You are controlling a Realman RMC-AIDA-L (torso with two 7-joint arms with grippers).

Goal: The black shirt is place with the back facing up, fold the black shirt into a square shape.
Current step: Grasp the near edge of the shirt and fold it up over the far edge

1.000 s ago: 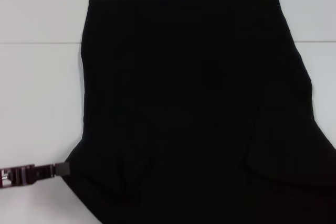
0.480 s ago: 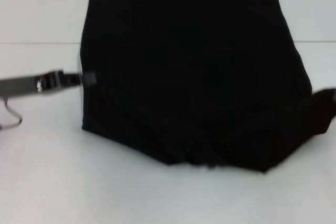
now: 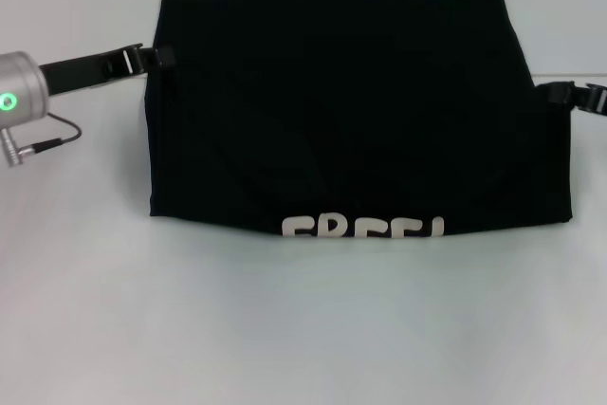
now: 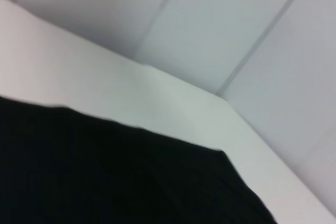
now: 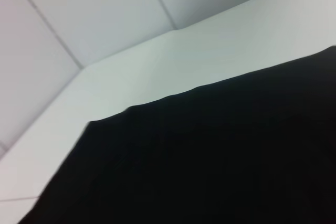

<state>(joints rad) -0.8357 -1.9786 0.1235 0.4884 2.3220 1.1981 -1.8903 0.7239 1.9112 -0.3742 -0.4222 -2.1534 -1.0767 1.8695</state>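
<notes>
I should let go of the pinched cloth, now held near the far corner, with my left gripper along the black shirt's side edge [image 3: 159, 82], at a spot a little nearer than the shirt's far corner.
The black shirt [image 3: 341, 101] lies on the white table [image 3: 285, 329], folded over on itself into a wide block. Cream-white lettering [image 3: 363, 229] peeks out along the near fold. My left gripper [image 3: 161, 57] is at the shirt's left edge near the far corner, shut on the cloth. At the right edge my right gripper [image 3: 555, 92] pinches the cloth too. Black cloth fills the lower part of the left wrist view [image 4: 105, 171] and of the right wrist view [image 5: 210, 156]; neither shows its own fingers.
White tabletop runs all around the shirt, widest on the near side. My left arm's silver wrist [image 3: 14, 92] with a green light and a thin cable [image 3: 47, 139] hangs over the table's left side. Pale wall panels [image 4: 236, 24] stand behind the table.
Both grippers have carried the shirt's near part up and away from me onto the far part. The shirt now lies half as deep, and lettering has come into view at the near fold.
</notes>
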